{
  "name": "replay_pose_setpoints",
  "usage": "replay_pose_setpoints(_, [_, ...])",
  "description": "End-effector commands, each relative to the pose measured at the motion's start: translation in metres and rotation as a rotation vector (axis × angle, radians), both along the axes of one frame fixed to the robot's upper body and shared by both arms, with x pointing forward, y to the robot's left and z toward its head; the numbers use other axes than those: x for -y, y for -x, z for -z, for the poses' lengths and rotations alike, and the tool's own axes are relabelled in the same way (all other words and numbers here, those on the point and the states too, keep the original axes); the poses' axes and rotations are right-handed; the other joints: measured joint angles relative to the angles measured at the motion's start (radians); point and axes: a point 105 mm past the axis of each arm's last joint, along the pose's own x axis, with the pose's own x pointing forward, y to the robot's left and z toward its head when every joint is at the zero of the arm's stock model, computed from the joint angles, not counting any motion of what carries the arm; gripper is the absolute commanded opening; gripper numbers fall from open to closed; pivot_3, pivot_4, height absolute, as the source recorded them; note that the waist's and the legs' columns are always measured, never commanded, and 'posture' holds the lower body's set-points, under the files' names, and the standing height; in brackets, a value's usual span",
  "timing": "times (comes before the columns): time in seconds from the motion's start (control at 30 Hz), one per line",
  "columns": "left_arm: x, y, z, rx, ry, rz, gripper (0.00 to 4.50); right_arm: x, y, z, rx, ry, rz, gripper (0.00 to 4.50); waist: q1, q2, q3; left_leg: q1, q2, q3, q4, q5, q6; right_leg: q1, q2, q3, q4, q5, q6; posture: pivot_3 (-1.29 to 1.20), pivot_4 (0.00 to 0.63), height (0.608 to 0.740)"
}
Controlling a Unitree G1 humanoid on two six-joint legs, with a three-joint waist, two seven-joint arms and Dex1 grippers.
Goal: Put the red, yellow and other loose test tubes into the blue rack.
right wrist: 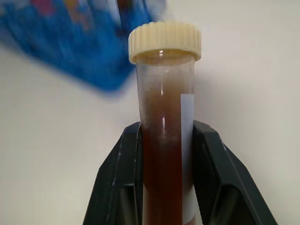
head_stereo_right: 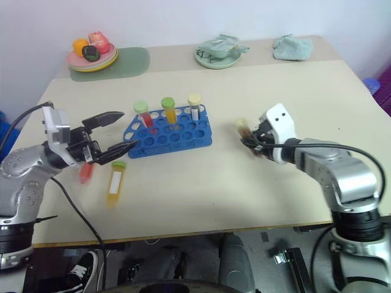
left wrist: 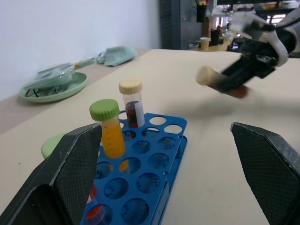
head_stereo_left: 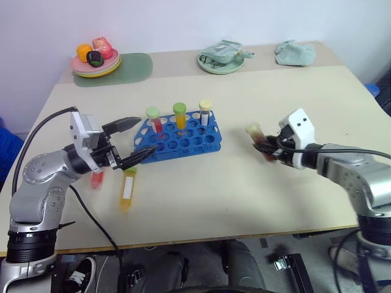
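The robot's right gripper holds the slanted dark brown tube at the middle of its body, so it should lay the tube down and take its bottom end [head_stereo_left: 269, 158] before standing it in the rack.
The blue rack [head_stereo_left: 183, 139] stands mid-table with three capped tubes upright in its back row. At its left end my left gripper [head_stereo_left: 145, 137] hangs open and holds nothing. A yellow-orange tube with a green cap [head_stereo_left: 127, 189] lies on the table in front of that gripper. Beside it lies a red tube [head_stereo_left: 96, 179], partly hidden by the wrist. To the right of the rack, above the table, my right gripper [head_stereo_left: 269, 150] is shut on a dark brown tube with a cream cap [right wrist: 164, 117]. Its cap points toward the rack.
Along the far edge sit a plate of toy fruit [head_stereo_left: 95, 61] on a green mat [head_stereo_left: 133, 67], a green plate with a crumpled wrapper [head_stereo_left: 221, 58], and a green cloth [head_stereo_left: 294, 52]. Bare tabletop lies between the rack and the near edge.
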Motion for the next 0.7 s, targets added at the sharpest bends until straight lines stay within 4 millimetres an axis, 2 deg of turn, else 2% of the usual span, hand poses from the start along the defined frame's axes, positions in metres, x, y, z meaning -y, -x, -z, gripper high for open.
replay_pose_setpoints(0.03, [0.008, 0.004, -0.006, 0.037, 0.009, 0.029, 4.50, 0.012, 0.006, 0.018, -0.109, 0.113, -0.032, 0.78, 0.003, -0.001, 0.000, 0.000, 0.000, 0.002, 0.000, 0.000, 0.000, 0.000, 0.000, 0.000, 0.000, 0.000, 0.000, 0.00, 0.150, 0.740])
replay_pose_setpoints(0.1, [0.009, 0.006, -0.005, 0.034, 0.008, 0.037, 4.50, 0.020, 0.005, 0.024, -0.145, 0.147, -0.029, 0.78, 0.007, -0.001, 0.000, 0.000, 0.000, 0.003, 0.001, 0.000, 0.000, 0.001, 0.000, 0.000, 0.000, 0.000, 0.000, 0.00, 0.150, 0.740])
replay_pose_setpoints(0.37, [0.003, 0.027, -0.002, -0.045, 0.002, 0.100, 4.50, 0.024, 0.000, 0.030, -0.230, 0.131, -0.036, 0.78, 0.011, -0.001, 0.000, 0.000, 0.000, 0.003, 0.002, 0.000, 0.001, 0.000, 0.000, 0.000, 0.000, 0.000, 0.000, 0.00, 0.150, 0.740])
replay_pose_setpoints(0.4, [0.002, 0.028, -0.002, -0.050, -0.005, 0.101, 4.50, 0.024, -0.001, 0.030, -0.229, 0.129, -0.037, 1.81, 0.011, -0.002, 0.000, 0.000, 0.000, 0.003, 0.002, -0.001, 0.001, 0.001, 0.000, 0.000, 0.000, 0.000, 0.000, 0.00, 0.150, 0.740])
replay_pose_setpoints(0.43, [0.001, 0.030, -0.001, -0.062, -0.008, 0.105, 4.50, 0.026, -0.003, 0.031, -0.222, 0.149, -0.036, 2.16, 0.012, -0.001, 0.000, 0.000, 0.000, 0.003, 0.002, -0.001, 0.001, 0.001, 0.000, 0.000, 0.000, 0.000, 0.000, 0.00, 0.150, 0.740])
replay_pose_setpoints(0.53, [0.001, 0.034, 0.000, -0.088, -0.008, 0.123, 4.50, 0.024, -0.005, 0.027, -0.236, 0.158, -0.032, 3.65, 0.012, -0.001, 0.000, 0.000, 0.000, 0.003, 0.002, -0.001, 0.001, 0.001, 0.000, 0.000, 0.000, 0.000, 0.000, 0.00, 0.150, 0.740])
replay_pose_setpoints(0.7, [0.005, 0.033, 0.002, -0.083, -0.004, 0.130, 4.50, 0.030, -0.004, 0.020, -0.268, 0.209, -0.036, 3.65, 0.012, -0.001, 0.000, 0.000, 0.000, 0.003, 0.002, -0.001, 0.001, 0.000, 0.000, 0.000, 0.000, 0.000, 0.000, 0.00, 0.150, 0.740])
